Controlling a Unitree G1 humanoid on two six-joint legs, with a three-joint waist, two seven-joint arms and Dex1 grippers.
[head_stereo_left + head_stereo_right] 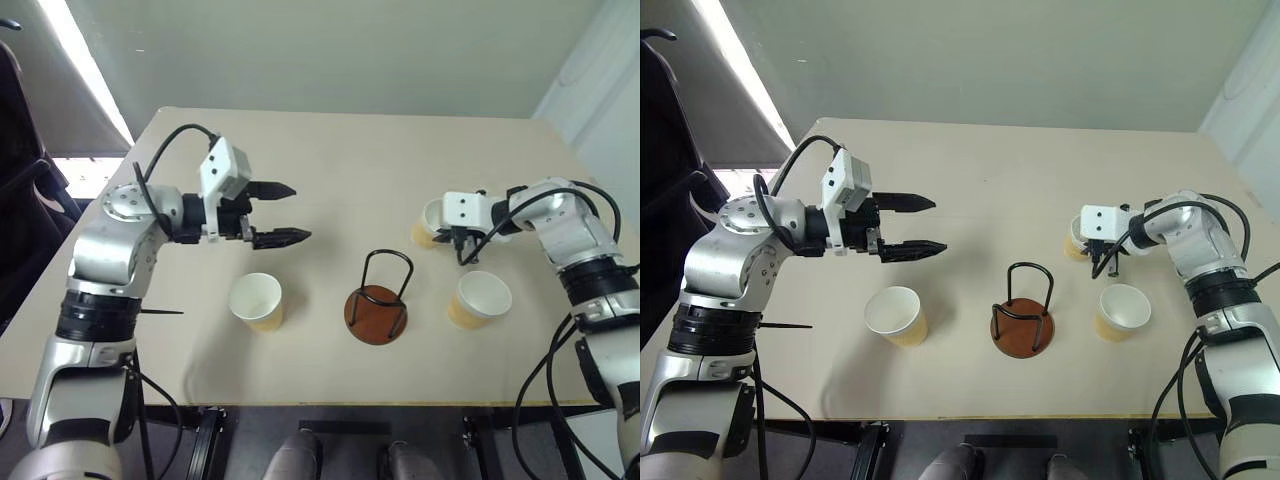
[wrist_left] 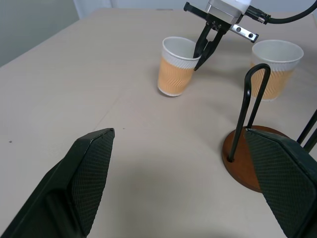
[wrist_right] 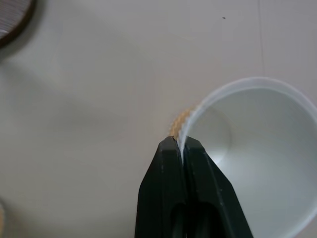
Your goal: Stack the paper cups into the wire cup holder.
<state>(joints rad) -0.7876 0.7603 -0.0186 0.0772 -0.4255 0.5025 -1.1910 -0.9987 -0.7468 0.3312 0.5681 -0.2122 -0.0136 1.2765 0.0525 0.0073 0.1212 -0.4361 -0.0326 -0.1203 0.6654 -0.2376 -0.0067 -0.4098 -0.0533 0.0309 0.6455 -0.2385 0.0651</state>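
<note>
I should set the paper cup down with my right gripper on the reddish-brown disc inside the black loops (image 1: 373,314).
Three tan paper cups stand upright on the beige table. One paper cup (image 1: 256,300) is at the front left, and another (image 1: 481,298) is at the front right. My right gripper (image 3: 181,141) is shut on the white rim of the third cup (image 2: 173,74), one finger inside and one outside; that cup (image 1: 428,225) stands behind the front right one. The wire cup holder (image 1: 380,300), black loops on a reddish-brown disc, stands empty between the two front cups. My left gripper (image 1: 300,212) is open above the table, behind the front left cup, holding nothing.
The table (image 1: 350,150) ends just in front of the cups and the holder. A dark chair (image 1: 20,200) stands off the table's left side. Black cables loop over both forearms.
</note>
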